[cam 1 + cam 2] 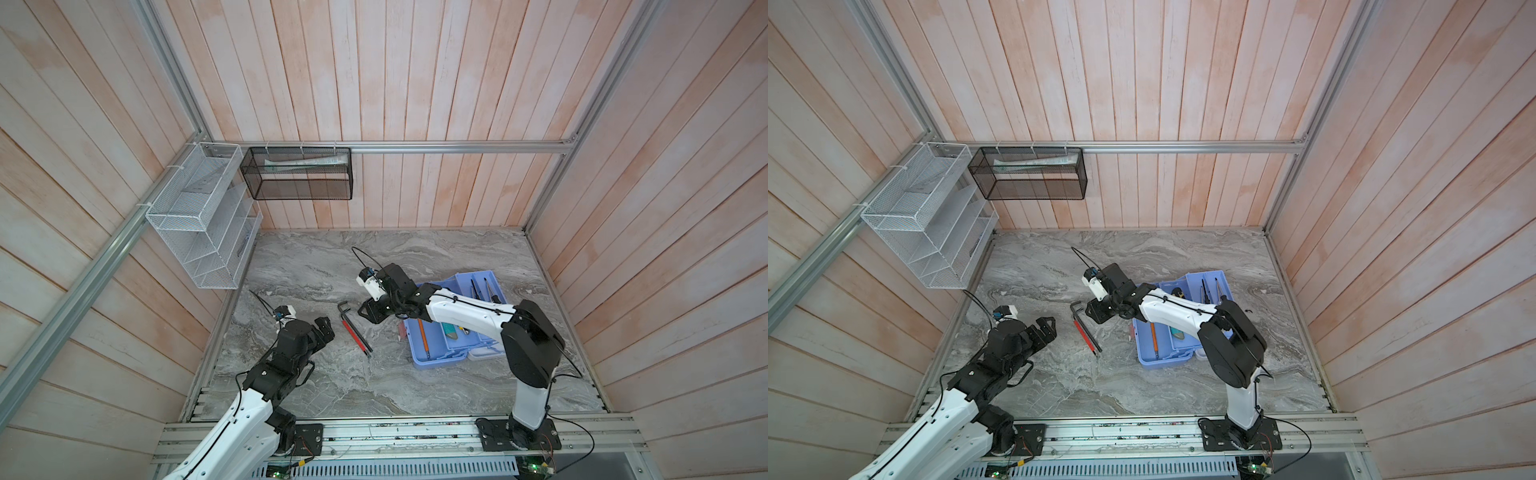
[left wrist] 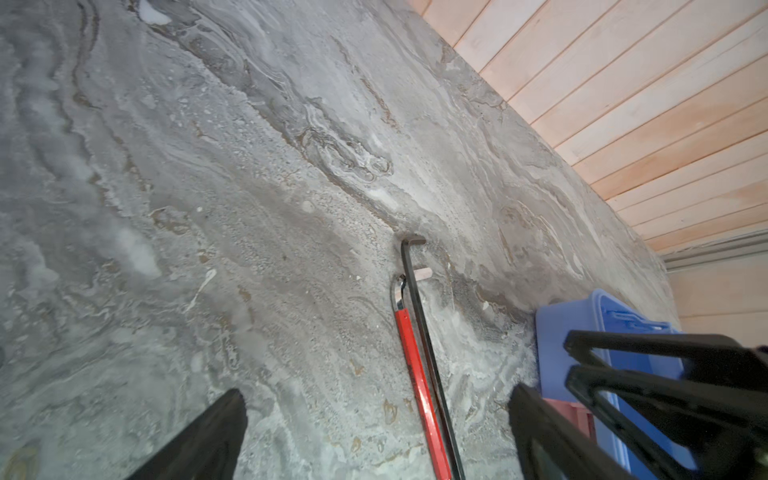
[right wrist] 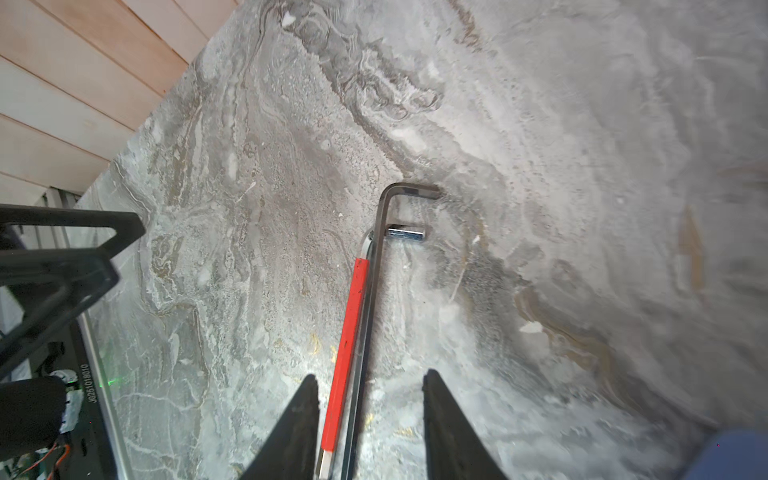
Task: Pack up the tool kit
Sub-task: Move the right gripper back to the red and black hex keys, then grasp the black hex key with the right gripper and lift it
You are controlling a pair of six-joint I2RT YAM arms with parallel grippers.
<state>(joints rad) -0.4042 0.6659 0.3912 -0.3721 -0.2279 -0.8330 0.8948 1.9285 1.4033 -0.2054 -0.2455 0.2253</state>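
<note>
My right gripper needs to close on the black hex key's long part point(image 1: 351, 321) point(image 3: 371, 294), near its bend. It will leave the red-sleeved hex key beside it on the table.
Two long L-shaped hex keys lie side by side on the marble table, one with a red sleeve point(image 1: 354, 331) point(image 3: 348, 345) and one black point(image 1: 348, 316) point(image 2: 419, 307). My right gripper point(image 1: 363, 312) point(image 3: 370, 374) hovers low over them, open, a finger on each side of both shafts with gaps showing. My left gripper point(image 1: 328, 328) point(image 2: 376, 411) stands wide open just left of the keys, holding nothing. The tool kit's light blue base point(image 1: 432, 362) point(image 1: 1158, 362) sits to the right with an orange-handled screwdriver point(image 1: 423, 334) inside; its blue tray point(image 1: 482, 277) holds slim tools. The right arm hides part of it.
A white wire basket point(image 1: 199, 216) and a black mesh basket point(image 1: 297, 174) hang on the back-left walls. Wooden walls close the table on three sides. An aluminium rail point(image 1: 395, 436) with both arm bases runs along the front edge.
</note>
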